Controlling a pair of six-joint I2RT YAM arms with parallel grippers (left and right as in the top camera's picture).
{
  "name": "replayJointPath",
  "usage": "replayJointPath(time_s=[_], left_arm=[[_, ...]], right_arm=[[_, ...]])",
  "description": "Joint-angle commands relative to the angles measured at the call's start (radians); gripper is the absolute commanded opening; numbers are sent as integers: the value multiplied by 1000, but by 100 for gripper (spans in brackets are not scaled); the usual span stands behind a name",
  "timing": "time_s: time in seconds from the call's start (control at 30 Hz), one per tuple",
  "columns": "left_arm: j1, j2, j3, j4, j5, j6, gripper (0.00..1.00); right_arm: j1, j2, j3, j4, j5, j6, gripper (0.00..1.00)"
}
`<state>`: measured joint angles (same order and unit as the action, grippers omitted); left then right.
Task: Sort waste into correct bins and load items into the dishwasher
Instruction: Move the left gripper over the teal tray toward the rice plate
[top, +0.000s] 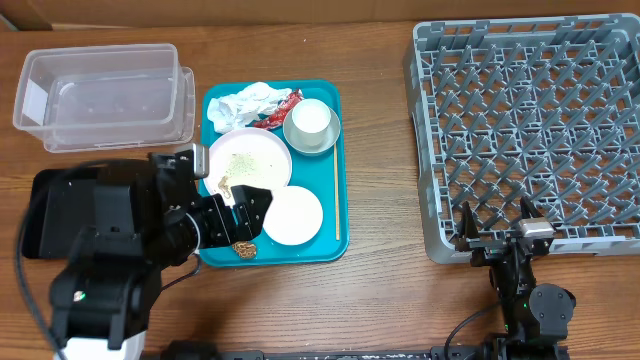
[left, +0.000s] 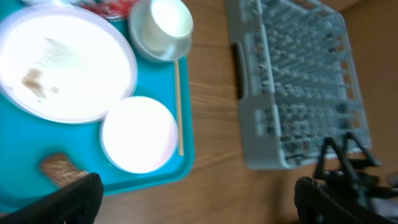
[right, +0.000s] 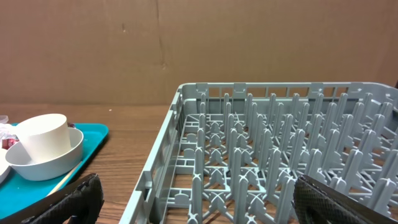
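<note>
The robot's left gripper needs to next go to the large white plate and close on the plate's rim (top: 290, 170) (left: 135, 81) beside the bowl with the white cup.
A teal tray (top: 310, 250) holds a large white plate (top: 248, 158) with food residue, a small white plate (top: 292, 215), a bowl with a white cup (top: 312, 125) in it, a chopstick (top: 337, 205), a crumpled napkin (top: 245, 102), a red wrapper (top: 280, 110) and a brown food piece (top: 244, 247). My left gripper (top: 250, 212) is open and empty above the tray's front edge; its view (left: 199, 205) shows the small plate (left: 138, 134) and the food piece (left: 59, 169). My right gripper (top: 497, 235) is open and empty at the front edge of the grey dish rack (top: 530, 130), facing it (right: 199, 211).
Two clear plastic bins (top: 105, 95) stand nested at the back left, beside the tray. The dish rack (right: 280, 155) holds nothing and fills the right side. Bare wood lies between the tray and the rack. A brown wall stands behind the table.
</note>
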<state>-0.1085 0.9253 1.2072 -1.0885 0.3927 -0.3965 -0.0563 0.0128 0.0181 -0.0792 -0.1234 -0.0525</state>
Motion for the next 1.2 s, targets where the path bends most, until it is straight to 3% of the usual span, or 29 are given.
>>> replayJointPath(time_s=[0.0, 0.17, 0.23, 0.3, 0.4, 0.57, 0.73, 1.03, 1.17], left_arm=[[-48, 16, 70, -13, -243, 52, 100], [-49, 23, 70, 11, -216, 3, 100], [-49, 32, 70, 11, -110, -52, 100], [-49, 50, 70, 5, 7, -43, 100], [-50, 83, 69, -24, 72, -16, 98], [-50, 168, 69, -119, 71, 4, 97], [-50, 224, 69, -160, 71, 27, 89], [-52, 223, 69, -174, 72, 29, 91], [-112, 223, 69, -166, 71, 31, 90]], right_arm=[[5, -10, -10, 5, 3, 3, 100], [5, -10, -10, 5, 3, 3, 100], [5, -10, -10, 5, 3, 3, 100], [5, -10, -10, 5, 3, 3, 100], [5, -10, -10, 5, 3, 3, 100], [5, -10, -10, 5, 3, 3, 100], [5, -10, -10, 5, 3, 3, 100], [5, -10, -10, 5, 3, 3, 100], [5, -10, -10, 5, 3, 3, 100]])
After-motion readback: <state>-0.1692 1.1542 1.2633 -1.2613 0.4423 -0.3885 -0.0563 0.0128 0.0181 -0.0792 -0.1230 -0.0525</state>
